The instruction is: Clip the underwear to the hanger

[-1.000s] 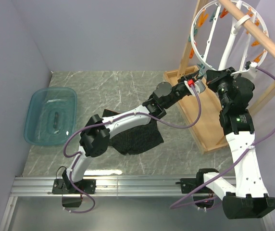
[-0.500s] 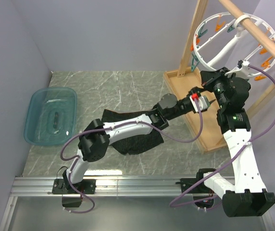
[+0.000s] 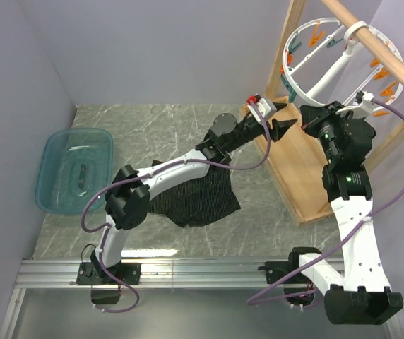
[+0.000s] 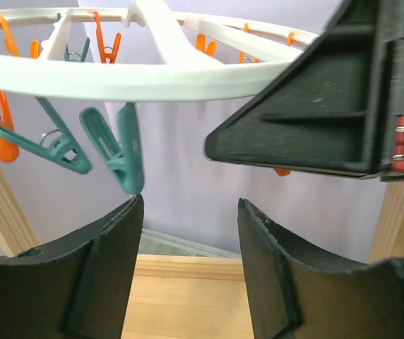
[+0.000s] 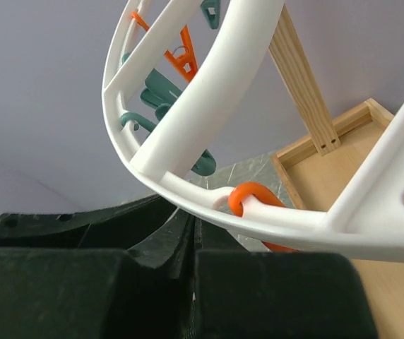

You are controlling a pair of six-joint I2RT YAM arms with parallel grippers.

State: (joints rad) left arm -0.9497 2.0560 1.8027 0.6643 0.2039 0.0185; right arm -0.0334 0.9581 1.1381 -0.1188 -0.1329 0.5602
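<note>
My left gripper needs to pinch the lower end (image 4: 132,179) of the nearest teal clothespin, which hangs away from my right gripper, and then turn the hanger toward my right gripper.
The black underwear (image 3: 196,196) lies flat on the table under my left arm. The white ring hanger (image 3: 333,67) hangs on the wooden rack's bar with orange and teal clothespins. My left gripper (image 3: 281,119) is open and empty, raised just left of the ring's lower rim. In the left wrist view (image 4: 188,212) a teal clothespin (image 4: 121,152) hangs just above the left fingertip, under the rim (image 4: 152,78). My right gripper (image 3: 306,113) is shut at the ring's lower rim. In the right wrist view (image 5: 191,219) the rim (image 5: 216,78) crosses at its fingertips.
The wooden frame rack (image 3: 308,180) stands at the right with its tray base on the table. A teal plastic tub (image 3: 75,169) sits at the far left. My right gripper's black body (image 4: 315,106) is close beside my left gripper.
My left gripper has opened and drawn slightly away from the ring's lower left rim. The ring has turned while the right gripper has stayed nearly in place.
</note>
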